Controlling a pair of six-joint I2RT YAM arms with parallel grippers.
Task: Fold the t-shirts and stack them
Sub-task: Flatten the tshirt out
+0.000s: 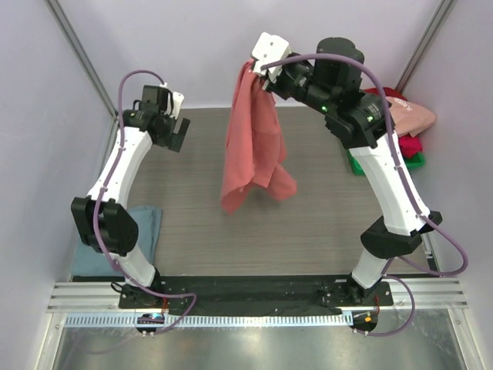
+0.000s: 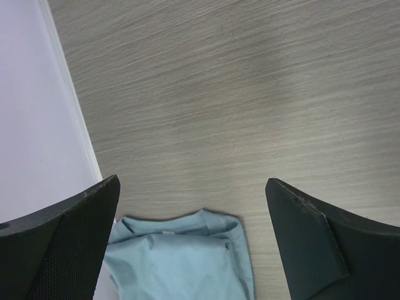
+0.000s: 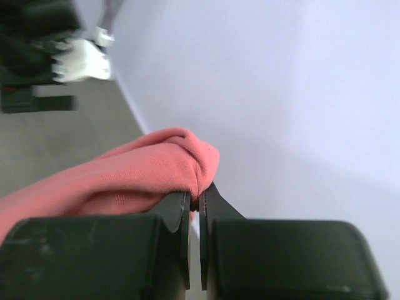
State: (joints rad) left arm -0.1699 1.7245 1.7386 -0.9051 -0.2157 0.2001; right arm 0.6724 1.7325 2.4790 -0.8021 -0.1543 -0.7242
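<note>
The robot's left gripper will next move to the salmon-red t-shirt's lower end (image 1: pixel 233 203), on the side that faces the grey-blue t-shirt, and close there.
A salmon-red t-shirt (image 1: pixel 253 146) hangs bunched in the air over the back middle of the table, its lower end just above the surface. My right gripper (image 1: pixel 258 68) is shut on its top edge; in the right wrist view the cloth (image 3: pixel 125 178) bulges over the pinched jaws of the right gripper (image 3: pixel 195 199). A folded grey-blue t-shirt (image 1: pixel 146 231) lies at the table's left edge, and it shows again as the grey-blue t-shirt (image 2: pixel 181 259) below my left gripper (image 2: pixel 190 231). High at the back left, my left gripper (image 1: pixel 179 127) stands open and empty.
A green bin (image 1: pixel 412 160) at the right edge holds a light pink t-shirt (image 1: pixel 412 116) and a crimson one (image 1: pixel 408 145). Pale walls close in the back and both sides. The metal rail (image 1: pixel 254 308) with the arm bases runs along the near edge.
</note>
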